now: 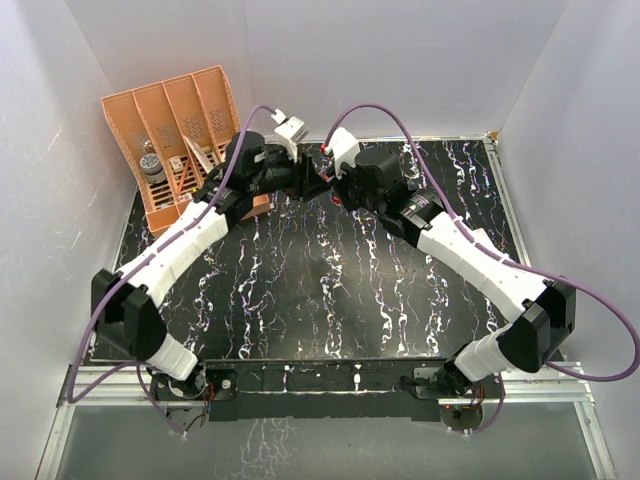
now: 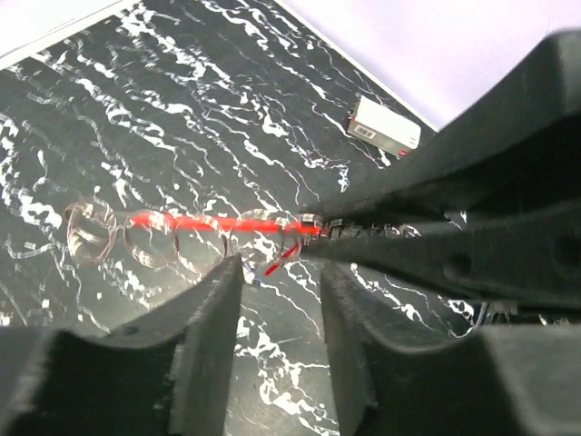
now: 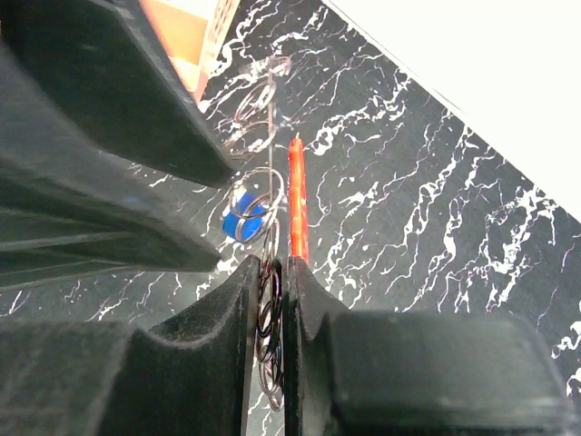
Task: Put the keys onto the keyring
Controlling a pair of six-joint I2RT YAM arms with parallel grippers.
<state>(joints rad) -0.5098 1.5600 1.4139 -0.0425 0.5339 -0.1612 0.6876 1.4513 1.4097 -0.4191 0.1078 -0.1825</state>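
I need to let go of the keyring, now held above the table's far middle, with my right gripper on the open black marbled table (image 1: 321, 240) between the orange rack and my right arm.
My two grippers meet above the far middle of the table. My right gripper (image 3: 272, 268) (image 1: 334, 187) is shut on the keyring, pinching its chain of thin wire rings (image 3: 270, 313). The keyring's red loop (image 3: 295, 195) sticks out past the fingertips and also shows in the left wrist view (image 2: 218, 223). The blue key head (image 3: 245, 216) hangs in a ring beside the loop, between the tips of my left gripper's fingers. My left gripper (image 2: 281, 272) (image 1: 312, 180) is open, its jaws clearly apart just under the loop. A small red piece (image 2: 283, 259), possibly the red key, hangs below the loop.
An orange slotted rack (image 1: 180, 140) with small items in it stands at the back left, close to the left arm. A small white block (image 2: 386, 127) lies on the black marbled table (image 1: 320, 290) near the right wall. White walls enclose three sides.
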